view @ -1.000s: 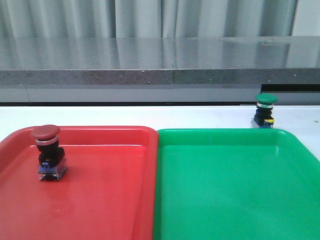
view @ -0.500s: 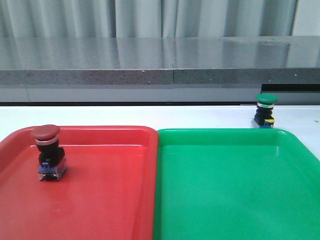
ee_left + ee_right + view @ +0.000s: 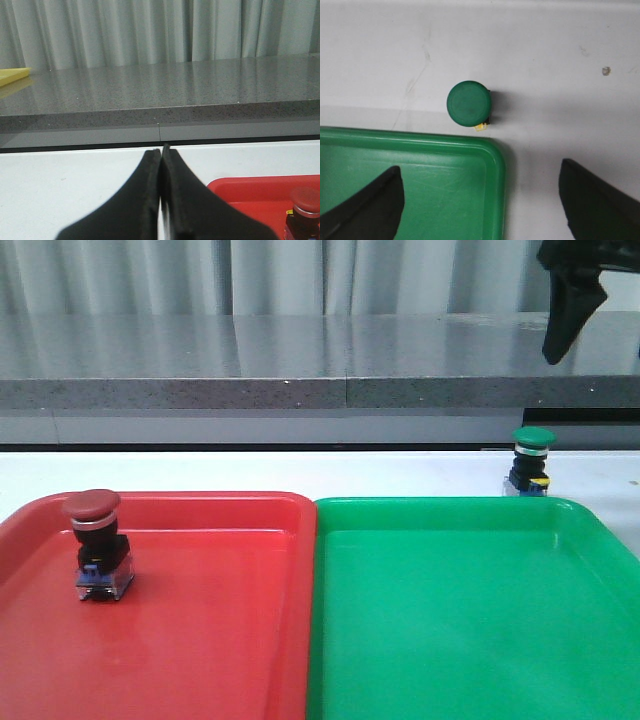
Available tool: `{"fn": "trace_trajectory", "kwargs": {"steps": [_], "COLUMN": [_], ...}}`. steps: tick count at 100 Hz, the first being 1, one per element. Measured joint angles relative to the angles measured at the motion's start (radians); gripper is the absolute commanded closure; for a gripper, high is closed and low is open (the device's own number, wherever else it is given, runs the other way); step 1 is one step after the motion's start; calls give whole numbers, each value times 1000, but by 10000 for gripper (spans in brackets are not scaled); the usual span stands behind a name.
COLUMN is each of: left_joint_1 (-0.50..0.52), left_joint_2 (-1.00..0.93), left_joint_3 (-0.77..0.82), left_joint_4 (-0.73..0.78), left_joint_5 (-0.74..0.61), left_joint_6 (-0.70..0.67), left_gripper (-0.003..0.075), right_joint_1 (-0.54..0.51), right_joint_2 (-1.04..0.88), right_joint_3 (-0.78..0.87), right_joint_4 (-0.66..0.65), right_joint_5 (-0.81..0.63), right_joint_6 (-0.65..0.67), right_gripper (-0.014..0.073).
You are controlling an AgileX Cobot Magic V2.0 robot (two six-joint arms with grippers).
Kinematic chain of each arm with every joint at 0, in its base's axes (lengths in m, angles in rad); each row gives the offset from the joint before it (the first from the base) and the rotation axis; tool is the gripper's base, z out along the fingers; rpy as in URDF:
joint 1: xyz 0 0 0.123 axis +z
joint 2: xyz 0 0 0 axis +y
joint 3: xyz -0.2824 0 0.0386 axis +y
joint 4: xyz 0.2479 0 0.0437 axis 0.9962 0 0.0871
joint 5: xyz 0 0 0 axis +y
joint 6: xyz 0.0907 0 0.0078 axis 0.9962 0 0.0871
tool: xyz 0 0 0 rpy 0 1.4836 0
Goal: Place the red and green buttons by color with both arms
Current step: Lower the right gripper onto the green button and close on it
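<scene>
The green button is next for my right gripper, which should go down and close on its green cap, just above the black middle (image 3: 530, 465).
The red button (image 3: 95, 545), dark-red cap up, stands in the red tray (image 3: 220, 640) near its far left; it also shows in the left wrist view (image 3: 305, 206). The green button (image 3: 530, 462) stands on the white table just behind the green tray's (image 3: 470, 620) far right corner. My right gripper (image 3: 480, 167) is open and empty, high above that corner, with the green button (image 3: 469, 103) just beyond its fingers; one black finger (image 3: 562, 320) shows at the top right of the front view. My left gripper (image 3: 161, 151) is shut and empty, left of the red tray (image 3: 250, 187).
The two trays lie side by side and fill the near table. Behind them is a strip of white table (image 3: 250, 470), then a raised grey stone ledge (image 3: 300, 370) and a curtain. A yellow object (image 3: 12, 75) lies on the ledge far left.
My right gripper's finger has come into the front view at the top right, above the green button. Both buttons and both trays stay where they were.
</scene>
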Motion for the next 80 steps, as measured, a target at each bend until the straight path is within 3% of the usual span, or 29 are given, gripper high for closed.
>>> {"fn": "trace_trajectory", "kwargs": {"steps": [20,55,62,80], "left_joint_1": [0,0,0,0], "left_joint_2": [0,0,0,0], "left_joint_3": [0,0,0,0], "left_joint_4": [0,0,0,0], "left_joint_5": [0,0,0,0], "left_joint_6": [0,0,0,0], "left_gripper": [741,741,741,741], "right_joint_1": [0,0,0,0], "right_joint_2": [160,330,346,375], "right_joint_3": [-114,-174,-178,-178], "right_joint_4": [0,5,7,7], "right_joint_5": [44,33,22,14], "right_joint_6": [0,0,0,0], "right_gripper": [-33,-20,43,349]}}
